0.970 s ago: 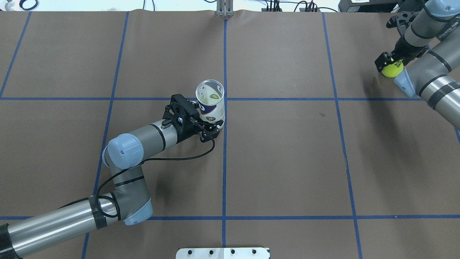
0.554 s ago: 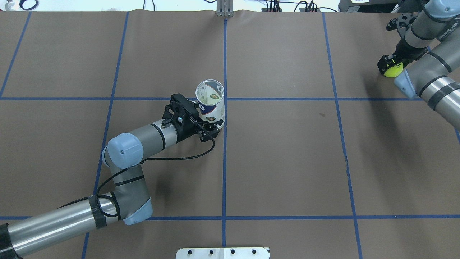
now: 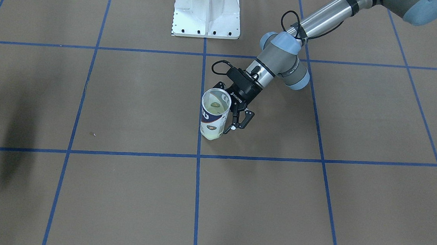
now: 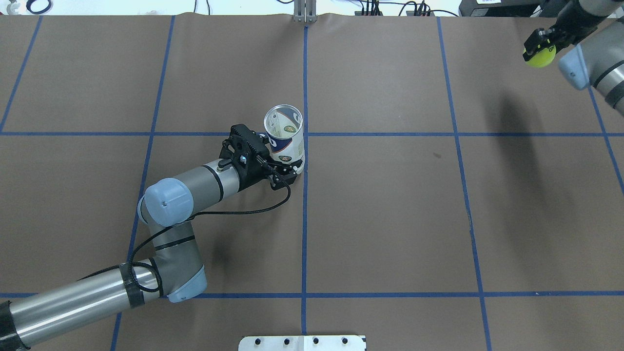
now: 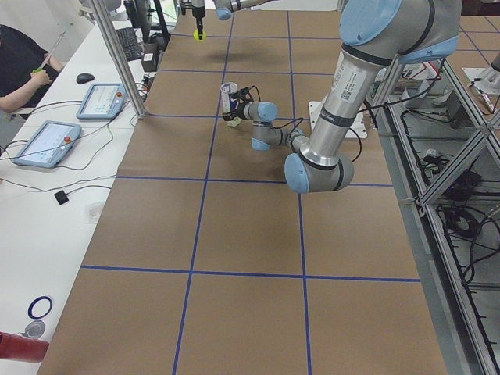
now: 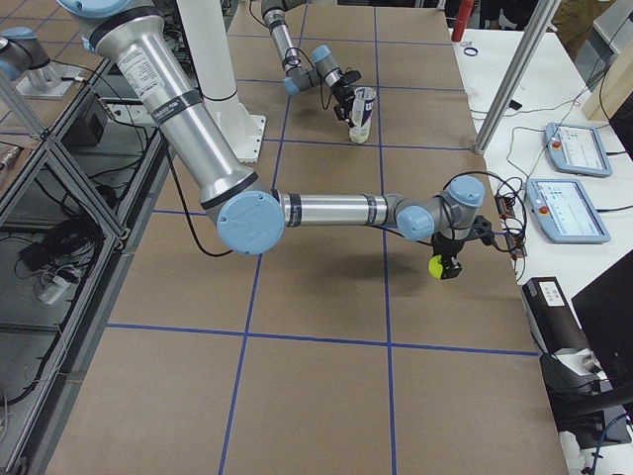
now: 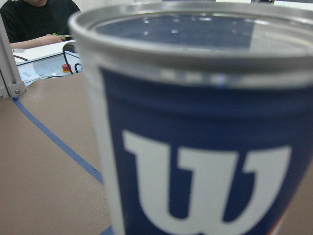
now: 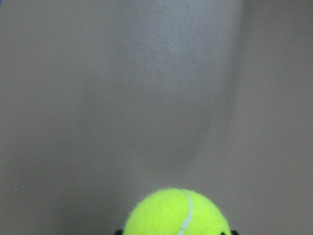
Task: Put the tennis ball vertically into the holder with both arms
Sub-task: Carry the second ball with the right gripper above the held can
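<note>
The robot's right gripper should release the tennis ball at the open top of the holder (image 3: 218,99).
The holder (image 4: 285,139), a clear can with a navy-and-white "W" label, stands upright near the table's middle. It also shows in the front view (image 3: 213,118) and fills the left wrist view (image 7: 205,147). My left gripper (image 4: 288,170) is shut on its lower part from the side. One finger (image 3: 237,123) shows and the other is hidden behind the can. My right gripper (image 4: 540,46) is shut on a yellow tennis ball (image 4: 540,58) and holds it above the table at the far right. The ball also shows in the right wrist view (image 8: 178,213) and the exterior right view (image 6: 438,265).
The white pedestal base (image 3: 207,10) stands at the robot's side of the table. Blue tape lines (image 4: 304,219) grid the brown table cover. A side table with tablets (image 6: 569,148) and an operator (image 5: 23,55) lies beyond the far edge.
My right gripper has lifted the tennis ball off the table and carried it toward the far edge. My left gripper and the holder have shifted very slightly.
</note>
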Action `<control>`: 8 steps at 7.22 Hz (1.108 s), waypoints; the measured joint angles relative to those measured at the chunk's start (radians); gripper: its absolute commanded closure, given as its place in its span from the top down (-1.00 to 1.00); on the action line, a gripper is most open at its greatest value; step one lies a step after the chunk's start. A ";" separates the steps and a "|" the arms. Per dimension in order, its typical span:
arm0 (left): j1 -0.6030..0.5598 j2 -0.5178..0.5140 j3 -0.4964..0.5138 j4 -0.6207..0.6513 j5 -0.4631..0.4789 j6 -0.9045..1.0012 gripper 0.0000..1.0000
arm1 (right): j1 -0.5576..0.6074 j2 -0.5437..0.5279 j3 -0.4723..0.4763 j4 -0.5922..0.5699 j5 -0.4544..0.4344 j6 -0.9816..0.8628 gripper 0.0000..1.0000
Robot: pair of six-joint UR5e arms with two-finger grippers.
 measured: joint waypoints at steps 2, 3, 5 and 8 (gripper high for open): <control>0.002 0.001 0.000 -0.004 0.000 -0.001 0.98 | -0.007 0.102 0.086 -0.046 0.110 0.220 -1.00; 0.005 0.001 0.001 -0.005 0.000 -0.002 0.98 | -0.066 0.159 0.147 -0.057 0.140 0.386 -1.00; 0.007 0.000 0.002 -0.005 0.000 -0.003 0.98 | -0.209 0.278 0.235 -0.065 0.136 0.672 -1.00; 0.007 0.000 0.002 -0.003 0.000 -0.003 0.98 | -0.382 0.336 0.347 -0.073 0.020 0.863 -1.00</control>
